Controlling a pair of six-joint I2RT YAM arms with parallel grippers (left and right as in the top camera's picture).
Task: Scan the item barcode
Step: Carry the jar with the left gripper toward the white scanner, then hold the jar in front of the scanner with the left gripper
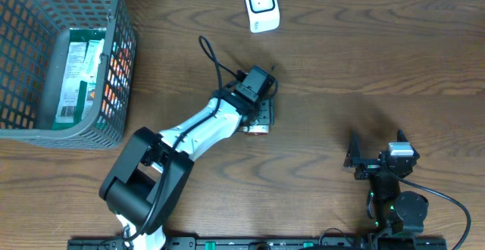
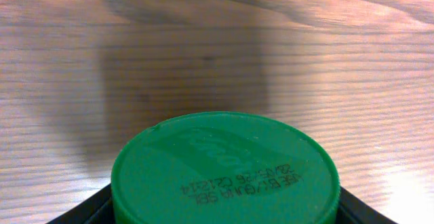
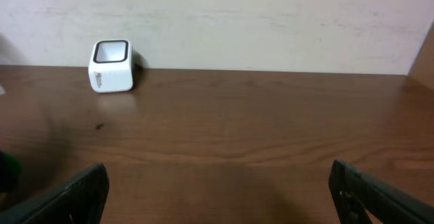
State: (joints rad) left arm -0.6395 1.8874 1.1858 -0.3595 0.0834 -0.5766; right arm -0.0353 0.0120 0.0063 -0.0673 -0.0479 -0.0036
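The container, now held at mid-table, will be let go by my left gripper on the bare table point(image 1: 289, 140) in front of the scanner, over toward the side of my right gripper.
The item is a container with a round green lid point(image 2: 224, 170) that carries a printed date code; its barcode is not in view. The lid fills the bottom of the left wrist view. My left gripper point(image 2: 224, 216) is shut on it, a black finger point(image 2: 81, 214) pressed against each side. From overhead, the left gripper point(image 1: 261, 118) is at mid-table, and only a pale edge of the item point(image 1: 256, 129) shows under it. The white barcode scanner point(image 1: 260, 6) stands at the table's far edge, also visible from the right wrist as scanner point(image 3: 112, 66). My right gripper point(image 1: 377, 159) rests open and empty near the front right, right gripper point(image 3: 217, 187).
A grey mesh basket point(image 1: 114, 60) holding several packaged goods point(image 1: 76, 76) stands at the far left. A black cable point(image 1: 211, 57) loops over the table behind the left arm. A pale wall runs behind the scanner.
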